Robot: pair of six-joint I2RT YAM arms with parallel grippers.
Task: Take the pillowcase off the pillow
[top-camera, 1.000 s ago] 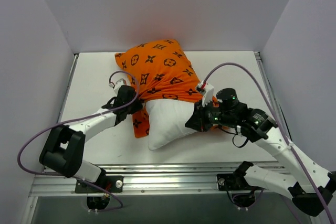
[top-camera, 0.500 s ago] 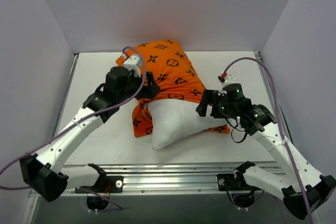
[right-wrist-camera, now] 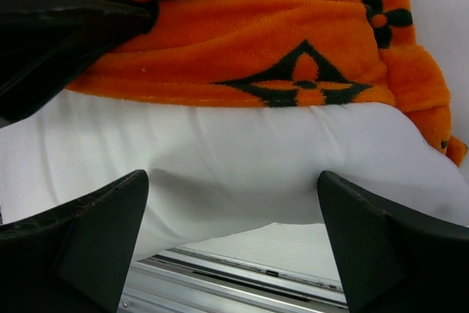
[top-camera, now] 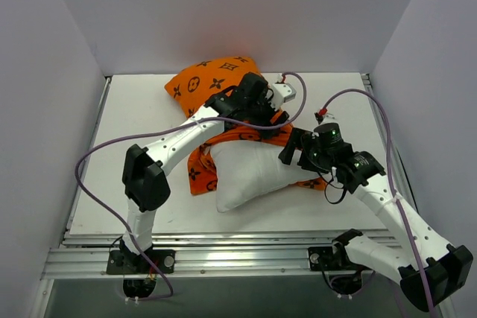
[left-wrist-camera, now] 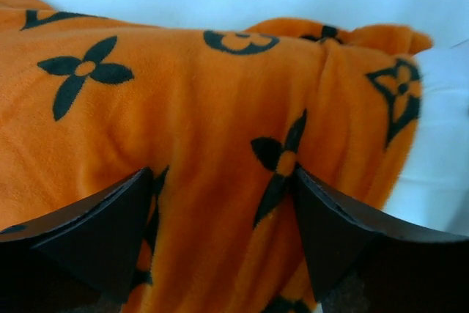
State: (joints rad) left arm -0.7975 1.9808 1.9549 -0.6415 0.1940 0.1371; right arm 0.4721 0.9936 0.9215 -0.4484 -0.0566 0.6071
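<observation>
I will grab the bare part of the pillow point(top-camera: 291, 164) point(right-wrist-camera: 236, 181) next to the orange pillowcase's hem with my right gripper, so that the pillow can be pulled out of its cover.
The orange pillowcase point(top-camera: 212, 80) with black motifs covers the far half of the white pillow point(top-camera: 246, 176), whose near half lies bare. My left arm reaches across the cover. Its gripper point(top-camera: 264, 117) is open, pointing down at the bunched orange hem. In the left wrist view the gripper point(left-wrist-camera: 222, 181) straddles a fold of the pillowcase point(left-wrist-camera: 183, 93), with the pillow point(left-wrist-camera: 440, 144) at the right edge. My right gripper point(top-camera: 291, 147) is open at the pillow's right side. In the right wrist view the gripper point(right-wrist-camera: 233, 181) frames bare pillow point(right-wrist-camera: 242, 152) under the pillowcase hem point(right-wrist-camera: 256, 34).
The white table point(top-camera: 134, 117) is boxed in by white walls on three sides. A metal rail point(top-camera: 238, 247) runs along the near edge, also seen as the rail point(right-wrist-camera: 220, 276) below the pillow. Purple cables loop over both arms. The left arm's dark body point(right-wrist-camera: 51, 42) sits close by.
My left arm swung from the pillow's left side up and across onto the pillowcase. Both grippers went from shut to open. The right gripper let go of the pillow's right corner.
</observation>
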